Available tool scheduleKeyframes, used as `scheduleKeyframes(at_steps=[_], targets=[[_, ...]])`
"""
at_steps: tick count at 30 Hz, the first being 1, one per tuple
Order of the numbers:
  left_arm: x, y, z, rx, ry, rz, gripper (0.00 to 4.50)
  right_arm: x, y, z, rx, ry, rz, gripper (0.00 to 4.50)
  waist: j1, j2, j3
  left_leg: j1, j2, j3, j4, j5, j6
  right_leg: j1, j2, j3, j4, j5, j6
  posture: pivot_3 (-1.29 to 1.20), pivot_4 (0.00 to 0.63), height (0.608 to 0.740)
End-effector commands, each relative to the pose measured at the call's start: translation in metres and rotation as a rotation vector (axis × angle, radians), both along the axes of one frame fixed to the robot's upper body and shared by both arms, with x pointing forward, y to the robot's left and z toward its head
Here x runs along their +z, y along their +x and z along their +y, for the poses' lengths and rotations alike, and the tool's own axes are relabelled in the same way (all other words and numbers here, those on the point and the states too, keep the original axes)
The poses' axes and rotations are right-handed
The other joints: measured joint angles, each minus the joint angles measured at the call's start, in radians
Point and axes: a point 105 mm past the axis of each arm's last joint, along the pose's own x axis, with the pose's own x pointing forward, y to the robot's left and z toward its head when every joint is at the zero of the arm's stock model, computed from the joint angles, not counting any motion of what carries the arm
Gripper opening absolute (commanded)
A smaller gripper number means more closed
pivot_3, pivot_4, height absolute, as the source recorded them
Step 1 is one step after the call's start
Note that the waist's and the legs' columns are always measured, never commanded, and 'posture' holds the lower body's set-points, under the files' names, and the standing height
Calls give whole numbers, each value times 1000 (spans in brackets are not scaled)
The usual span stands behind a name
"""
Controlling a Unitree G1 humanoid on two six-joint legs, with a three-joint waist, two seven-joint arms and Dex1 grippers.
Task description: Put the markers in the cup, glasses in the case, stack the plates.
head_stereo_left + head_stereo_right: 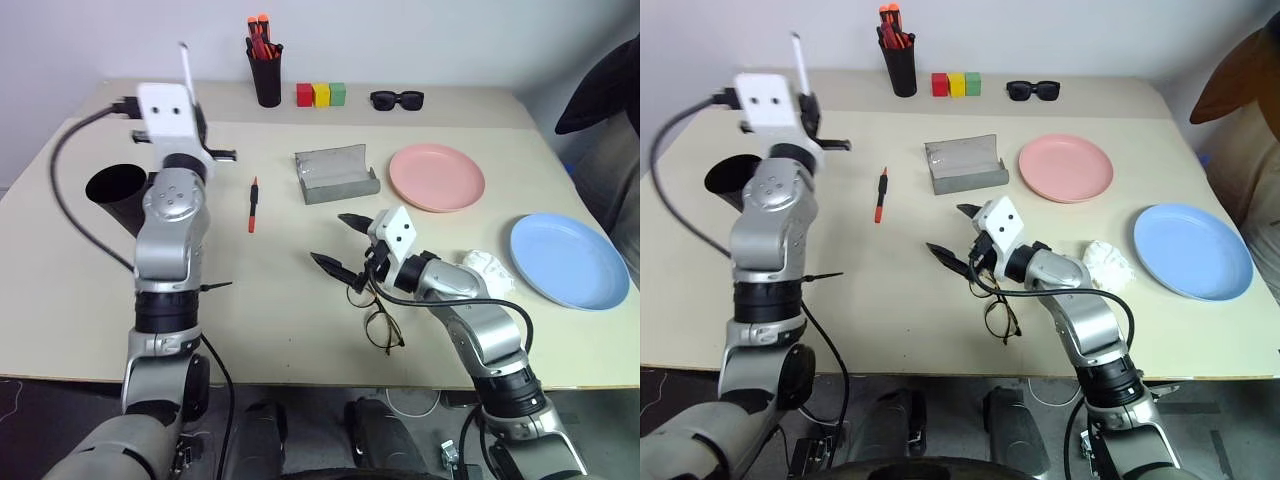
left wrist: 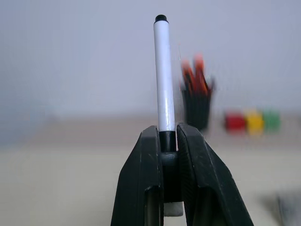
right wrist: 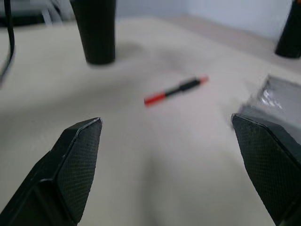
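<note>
Next, my left gripper lets go of the white marker inside the open black cup [image 1: 118,187] beside my left arm.
My left gripper [image 2: 168,134] is raised on the left, shut on the white marker [image 1: 186,65], which stands upright with its black cap between the fingers. The black cup [image 1: 118,190] stands on the table behind and below that arm. On the table between the cup and the open grey case [image 1: 336,175] lies the red marker [image 1: 253,205]. My right gripper [image 1: 333,240] hovers open and holds nothing, just above and to the left of the wire-frame glasses [image 1: 375,315]. The pink plate [image 1: 437,177] and the blue plate [image 1: 568,260] lie apart on the right.
At the back stand a black pen pot [image 1: 266,70] with orange-capped pens, three coloured blocks [image 1: 320,95] and black sunglasses [image 1: 397,99]. A crumpled white tissue [image 1: 487,268] lies beside the blue plate. A person [image 1: 605,90] is at the far right edge.
</note>
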Motion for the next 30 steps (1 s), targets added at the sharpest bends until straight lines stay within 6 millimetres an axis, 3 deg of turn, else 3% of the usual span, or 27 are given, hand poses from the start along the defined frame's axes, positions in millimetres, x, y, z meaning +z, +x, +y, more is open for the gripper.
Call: scheduleKeyframes(at_steps=[1, 6, 8, 25, 30], targets=[[13, -23, 35, 176, 56, -109, 37, 28, 1, 9, 34, 108, -33, 4500, 2, 0, 0, 0, 0, 0, 0, 0, 0, 0, 0, 0, 0, 0, 0, 0, 150, 725], [-4, -36, 78, 329, 8, -95, 37, 43, 1, 26, 82, 161, -62, 4500, 9, -1, -1, -1, 0, 0, 1, 0, 0, 0, 0, -1, 0, 0, 0, 0, 150, 725], [-11, -36, 85, 332, -1, -82, 37, 42, 1, 30, 93, 158, -62, 4500, 8, -2, -1, -1, 0, 0, 1, 0, 0, 0, -1, -1, 0, 0, 0, 0, 150, 725], [-49, -29, 87, 344, -45, -8, 37, 36, -4, 31, 91, 145, -61, 4500, 3, -2, -1, -1, 0, 0, 1, 0, 0, 0, 0, -1, 0, 0, 0, 0, 150, 725], [-54, -29, 88, 374, -37, 13, 2391, 36, -5, 31, 92, 146, -59, 4500, 3, -2, -1, -1, 0, 0, 1, 0, 0, 0, 0, -1, 0, 0, 0, 0, 150, 725]])
